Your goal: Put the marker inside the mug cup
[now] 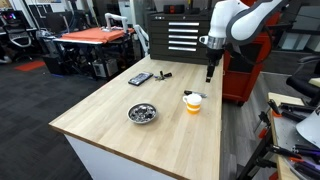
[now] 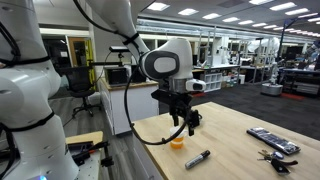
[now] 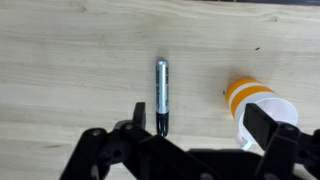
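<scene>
I will next move my gripper to the marker's pale grey body [image 1: 198, 94] [image 3: 162, 88], past the marker's dark end, and close it there.
The marker [image 3: 161, 95], pale grey with a dark end, lies flat on the wooden table; it also shows in an exterior view [image 2: 197, 159]. The mug cup [image 3: 254, 104], orange with a white rim, stands beside it, apart from it, and shows in both exterior views [image 1: 193, 103] [image 2: 177, 142]. My gripper [image 3: 200, 125] is open and empty. It hangs above the table over the gap between marker and cup, as both exterior views [image 1: 210, 72] [image 2: 190, 126] show. One finger is close to the marker's dark end and the other overlaps the cup.
A shiny metal bowl [image 1: 142, 113] sits toward the table's near side. A flat dark bit set case [image 1: 140, 78] and a small stubby black object [image 1: 165, 74] lie farther back. The table edge [image 1: 70, 128] is close to the bowl.
</scene>
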You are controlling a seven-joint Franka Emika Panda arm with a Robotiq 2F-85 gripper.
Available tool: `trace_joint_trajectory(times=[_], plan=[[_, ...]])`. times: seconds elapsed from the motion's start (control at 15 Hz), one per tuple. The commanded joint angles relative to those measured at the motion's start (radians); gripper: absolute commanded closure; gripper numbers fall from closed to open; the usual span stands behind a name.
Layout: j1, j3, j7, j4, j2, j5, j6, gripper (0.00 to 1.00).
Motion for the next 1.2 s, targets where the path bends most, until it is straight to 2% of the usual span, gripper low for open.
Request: trace_joint_trajectory(times=[0.0,0.47,0.87,1.13], plan=[[-0.008,0.008,0.0,0.005,0.004,0.0,-0.003,0.0],[-0.014,0.004,-0.034,0.008,0.035,0.018,0.041,0.0],[-0.026,0.001,-0.071,0.008,0.085,-0.015,0.148,0.0],[-0.046,0.005,-0.124,0.019,0.132,0.007,0.202,0.0]])
